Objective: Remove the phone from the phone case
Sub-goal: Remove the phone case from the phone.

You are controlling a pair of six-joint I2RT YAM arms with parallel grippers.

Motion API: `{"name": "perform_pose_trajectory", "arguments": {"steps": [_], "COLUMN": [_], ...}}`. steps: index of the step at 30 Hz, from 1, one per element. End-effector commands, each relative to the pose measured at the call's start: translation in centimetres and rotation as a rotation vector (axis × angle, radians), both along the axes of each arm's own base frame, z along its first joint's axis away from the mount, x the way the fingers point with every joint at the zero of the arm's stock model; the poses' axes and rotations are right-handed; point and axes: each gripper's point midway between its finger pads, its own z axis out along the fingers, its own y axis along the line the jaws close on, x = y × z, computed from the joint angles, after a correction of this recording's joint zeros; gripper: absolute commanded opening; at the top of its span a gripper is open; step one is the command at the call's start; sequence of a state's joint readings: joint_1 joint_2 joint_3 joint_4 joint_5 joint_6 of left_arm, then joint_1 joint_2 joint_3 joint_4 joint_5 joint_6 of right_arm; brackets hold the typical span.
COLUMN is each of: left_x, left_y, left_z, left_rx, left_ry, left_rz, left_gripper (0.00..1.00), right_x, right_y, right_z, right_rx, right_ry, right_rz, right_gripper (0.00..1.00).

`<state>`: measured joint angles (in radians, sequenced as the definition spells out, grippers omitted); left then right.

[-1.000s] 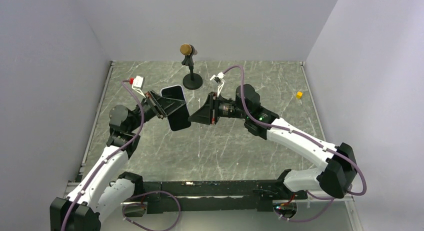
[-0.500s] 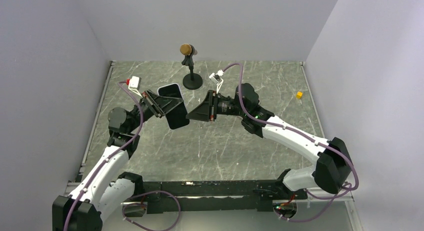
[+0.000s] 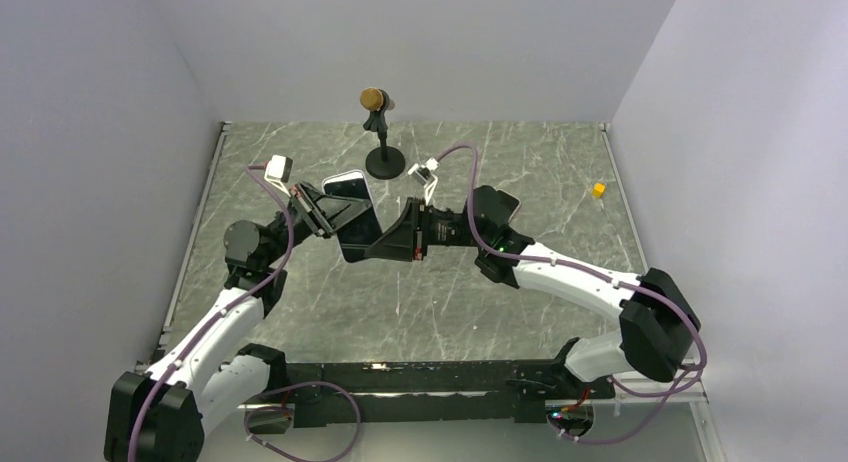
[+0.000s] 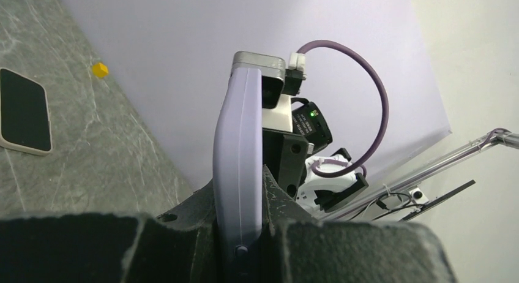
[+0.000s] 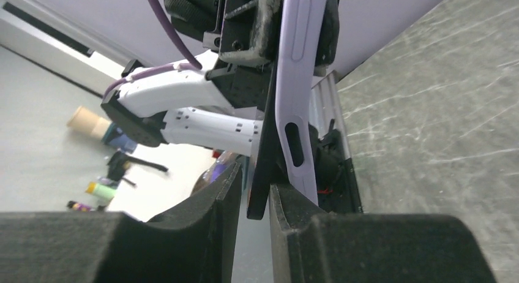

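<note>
Left gripper clamps phone and lavender case together; it should open, then take the case alone by its loose lower end (image 5: 303, 177).
My left gripper (image 3: 335, 214) is shut on a phone in a lavender case (image 3: 352, 217) and holds it above the table, screen facing up. In the left wrist view the case (image 4: 238, 142) stands edge-on, pinched between the fingers of that gripper (image 4: 240, 191). My right gripper (image 3: 372, 250) is at the phone's lower end. In the right wrist view the black phone (image 5: 262, 173) has peeled away from the lavender case (image 5: 294, 62) at that end. Its edge sits between the slightly parted jaws of my right gripper (image 5: 254, 191), with a gap on the left.
A black microphone stand (image 3: 383, 132) with a brown top stands at the back centre. A small yellow cube (image 3: 598, 190) lies at the far right, also in the left wrist view (image 4: 100, 69). A flat dark phone-like slab (image 4: 24, 111) lies on the marble table.
My right gripper has moved left, up to the phone's lower end. My left gripper has shifted slightly with the cased phone still in it.
</note>
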<state>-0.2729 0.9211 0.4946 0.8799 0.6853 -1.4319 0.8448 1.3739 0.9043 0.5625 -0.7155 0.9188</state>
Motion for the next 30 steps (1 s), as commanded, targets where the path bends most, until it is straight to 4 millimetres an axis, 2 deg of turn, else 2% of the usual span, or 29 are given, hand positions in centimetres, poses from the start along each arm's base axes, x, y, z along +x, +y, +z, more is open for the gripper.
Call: {"name": "perform_pose_trajectory", "arguments": {"steps": [1,4,8,15,16,17,19,20,21,22,26,27,30], "left_x": [-4.3,-4.4,-5.1,-5.7,-5.7,-5.8,-5.7,-5.6,-5.3,-4.9,-2.8,-2.7,-2.2], "left_y": [0.6,0.5,-0.5,-1.7,-1.7,-1.8,-1.8,-1.9,-1.9,-1.8,0.0,0.9,3.4], "left_z": [7.1,7.0,6.0,3.2,3.0,2.9,2.6,2.3,1.8,1.3,-1.2,-1.4,-2.3], "left_rx": [-0.173,-0.166,-0.094,0.062,0.077,0.091,0.121,0.141,0.169,0.201,0.358,0.387,0.453], "left_ry": [-0.212,-0.221,-0.235,-0.229,-0.234,-0.24,-0.263,-0.261,-0.258,-0.255,-0.201,-0.202,-0.204], "left_rz": [-0.063,-0.068,-0.098,-0.106,-0.104,-0.103,-0.096,-0.088,-0.073,-0.051,0.138,0.201,0.359], "left_gripper": [0.0,0.0,0.0,0.0,0.0,0.0,0.0,0.0,0.06,0.16,0.68,0.86,0.99], "right_x": [-2.5,-2.1,-0.1,2.8,3.0,3.1,3.0,2.7,2.6,2.5,2.2,2.2,2.6], "right_y": [0.7,0.6,0.4,0.9,1.0,1.1,1.2,1.2,1.1,0.9,-0.6,-1.2,-2.8], "right_z": [-4.6,-4.3,-3.2,-1.9,-1.7,-1.6,-1.4,-1.2,-1.1,-1.1,-0.9,-0.7,-0.3], "right_rx": [-0.061,-0.026,0.009,-0.019,-0.017,-0.014,0.001,0.017,0.027,0.037,0.066,0.08,0.115], "right_ry": [0.176,0.209,0.23,0.172,0.163,0.159,0.162,0.165,0.171,0.181,0.229,0.238,0.27], "right_rz": [0.114,0.102,0.053,-0.037,-0.04,-0.039,-0.025,-0.01,-0.004,-0.002,-0.001,-0.002,-0.028], "right_gripper": [0.26,0.29,0.35,0.32,0.3,0.24,0.02,0.0,0.0,0.0,0.0,0.0,0.0]}}
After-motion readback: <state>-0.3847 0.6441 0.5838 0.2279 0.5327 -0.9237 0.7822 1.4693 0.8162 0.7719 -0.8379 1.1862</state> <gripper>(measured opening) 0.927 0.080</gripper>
